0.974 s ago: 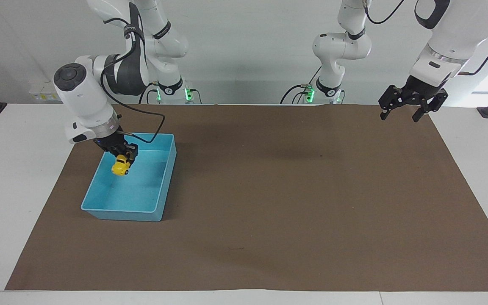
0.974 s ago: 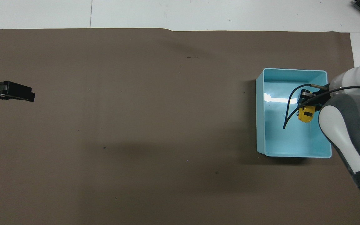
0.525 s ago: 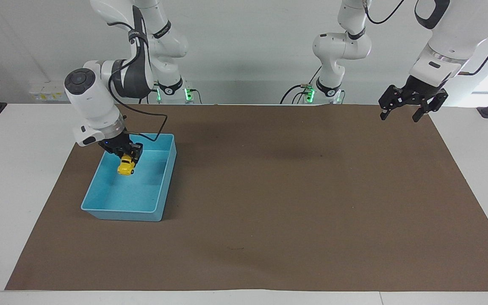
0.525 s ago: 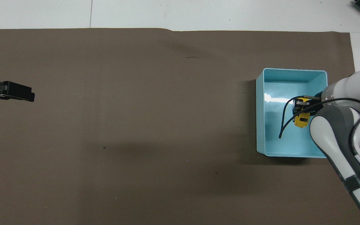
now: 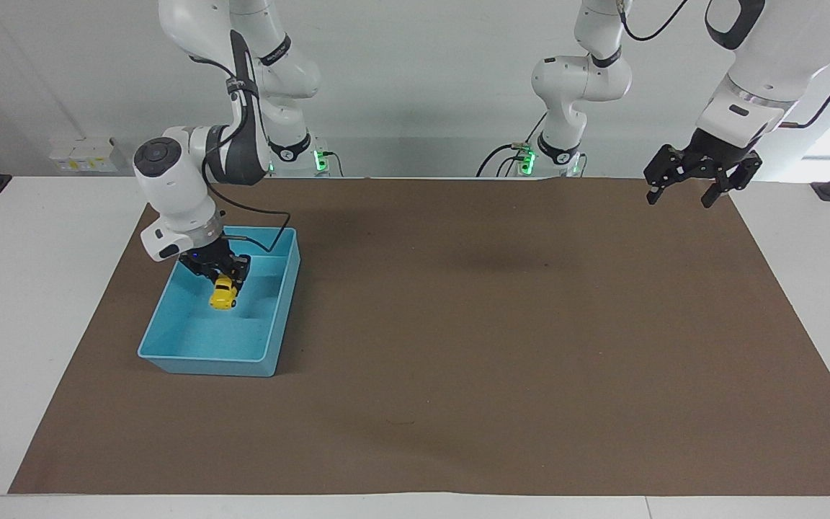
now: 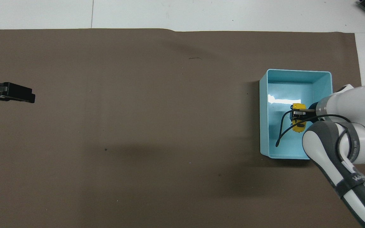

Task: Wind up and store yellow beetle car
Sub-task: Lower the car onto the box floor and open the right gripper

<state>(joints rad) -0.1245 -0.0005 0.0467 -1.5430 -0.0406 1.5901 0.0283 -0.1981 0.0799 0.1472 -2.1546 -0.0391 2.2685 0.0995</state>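
Observation:
I should set the yellow beetle car on the blue bin's bottom near its mat-side long wall [image 6: 287, 125] with my right gripper.
The yellow beetle car [image 5: 223, 294] [image 6: 297, 125] is a tiny rounded toy. My right gripper [image 5: 226, 282] [image 6: 297, 116] is shut on it from above and holds it low inside the blue bin [image 5: 279, 311] [image 6: 265, 126], over the bin's half nearer the robots. Whether the car touches the bin floor I cannot tell. My left gripper [image 5: 683, 195] [image 6: 30, 96] hangs open and holds nothing. It waits over the brown mat's corner at the left arm's end of the table.
A brown mat [image 5: 501, 324] [image 6: 138, 126] covers most of the white table [image 5: 26, 288]. The blue bin stands on it toward the right arm's end. The right arm's black cable [image 6: 282, 131] loops over the bin.
My right gripper has carried the car lower into the bin and a little toward the table's middle. The left arm has not moved.

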